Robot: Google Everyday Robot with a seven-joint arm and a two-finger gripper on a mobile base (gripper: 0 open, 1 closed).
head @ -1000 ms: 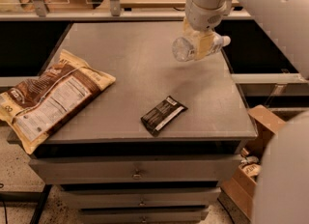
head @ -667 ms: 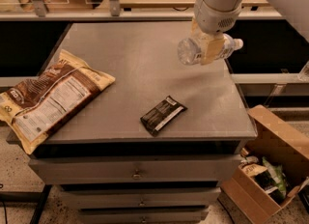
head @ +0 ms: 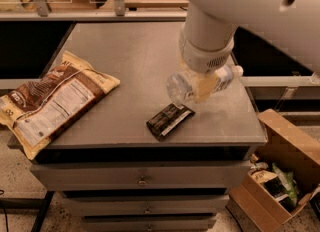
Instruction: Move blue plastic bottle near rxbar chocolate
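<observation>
I am going to place the blue plastic bottle with my gripper. Next, I let go of it between the rxbar chocolate and the brown-and-cream snack bag (head: 149, 100).
The blue plastic bottle (head: 186, 83) is a clear bottle with a white cap at its right end, held sideways in my gripper (head: 204, 87). The gripper is shut on the bottle's middle and holds it just above the grey cabinet top (head: 125, 56). The rxbar chocolate (head: 170, 121) is a dark flat wrapper lying on the cabinet top near the front edge, just below and slightly left of the bottle. The arm comes down from the upper right and hides the back right part of the cabinet top.
A large brown-and-cream snack bag (head: 52, 101) lies on the left of the cabinet top, hanging over its left edge. An open cardboard box (head: 272, 186) with packets stands on the floor at the lower right. Shelving runs behind the cabinet.
My gripper has carried the bottle from the back right of the cabinet top forward, to just above the rxbar chocolate. The bar and the bag have not moved.
</observation>
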